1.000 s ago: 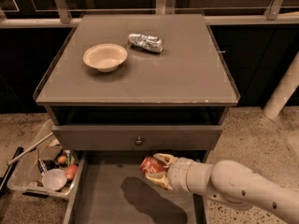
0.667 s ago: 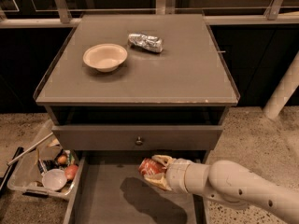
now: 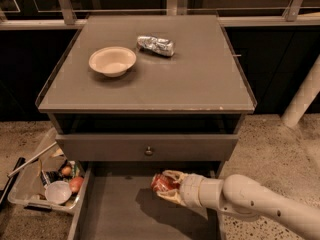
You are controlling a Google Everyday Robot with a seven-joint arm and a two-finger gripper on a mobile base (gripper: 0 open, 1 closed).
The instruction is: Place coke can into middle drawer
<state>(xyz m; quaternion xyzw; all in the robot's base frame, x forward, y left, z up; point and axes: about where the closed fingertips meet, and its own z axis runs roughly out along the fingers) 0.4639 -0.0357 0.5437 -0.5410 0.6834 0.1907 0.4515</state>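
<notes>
Next, I let the coke can go from my gripper on the open drawer's bottom (image 3: 155,204), in line with the round knob.
The coke can (image 3: 162,182), red with a silvery end, is held in my gripper (image 3: 167,186), which is shut on it. The white arm reaches in from the lower right. The can hangs a little above the floor of the open middle drawer (image 3: 125,214), a wide shallow grey tray pulled out below the cabinet. The can's shadow falls on the drawer floor just below it.
The grey drawer front with a round knob (image 3: 148,151) is shut above the open drawer. On the cabinet top are a cream bowl (image 3: 112,60) and a silver can lying on its side (image 3: 156,45). A clear bin of odds and ends (image 3: 45,181) sits on the floor at left. A white post (image 3: 302,96) stands at right.
The gripper with the can has shifted slightly left and a touch lower over the drawer. Nothing else has moved.
</notes>
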